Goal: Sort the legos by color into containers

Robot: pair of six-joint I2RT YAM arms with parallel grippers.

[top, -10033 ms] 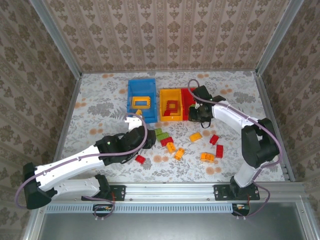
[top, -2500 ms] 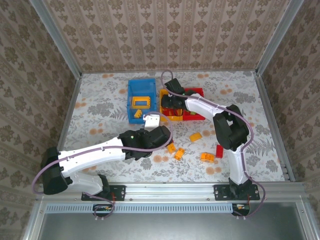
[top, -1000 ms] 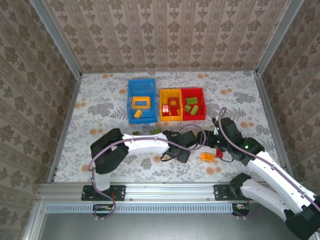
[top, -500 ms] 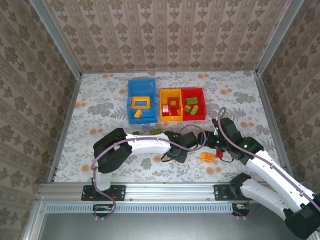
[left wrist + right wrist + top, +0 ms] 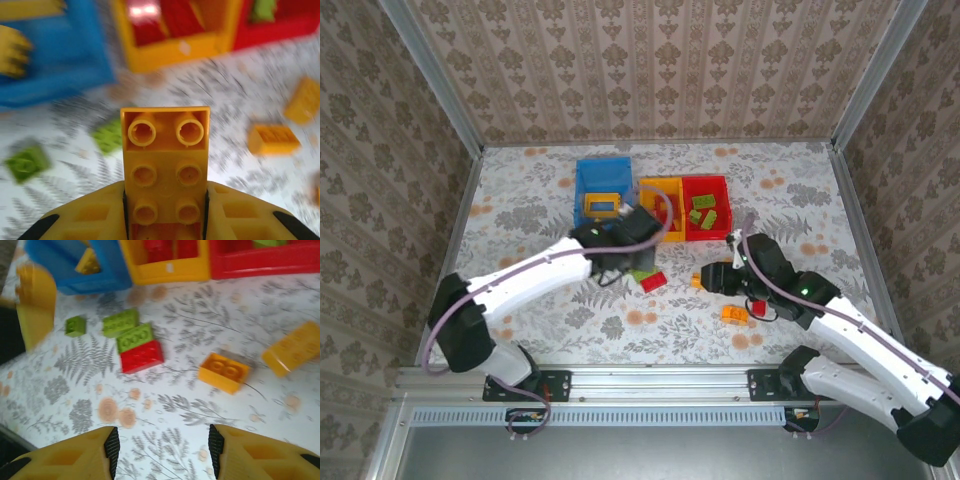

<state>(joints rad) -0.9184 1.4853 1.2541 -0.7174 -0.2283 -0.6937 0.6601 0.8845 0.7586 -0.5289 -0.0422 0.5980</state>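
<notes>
The yellow-orange lego, now hanging in front of the blue container, will go down from my left gripper in the blue container's near corner [image 5: 613,227] [image 5: 57,51], beside the yellow-orange container.
My left gripper [image 5: 165,220] is shut on a yellow-orange lego [image 5: 165,165] that stands up between its fingers. From above, the left gripper [image 5: 630,238] hangs just in front of the blue container [image 5: 603,180] and the yellow-orange container [image 5: 660,235]. The red container [image 5: 707,235] holds green legos. My right gripper [image 5: 163,450] is open over bare table, short of a red lego [image 5: 141,356], green legos [image 5: 134,337] and a yellow-orange lego [image 5: 223,371]. From above, the right gripper [image 5: 712,279] sits right of centre.
More loose legos lie near the right arm: a yellow-orange one [image 5: 734,315] and a red one [image 5: 760,308]. A small green lego [image 5: 75,326] lies below the blue container. The metal frame rail [image 5: 650,380] borders the near edge.
My left gripper shut on the yellow-orange lego at table centre, lifted it and swung back left toward the containers. My right gripper rose and moved away from the containers and its jaws widened a little.
</notes>
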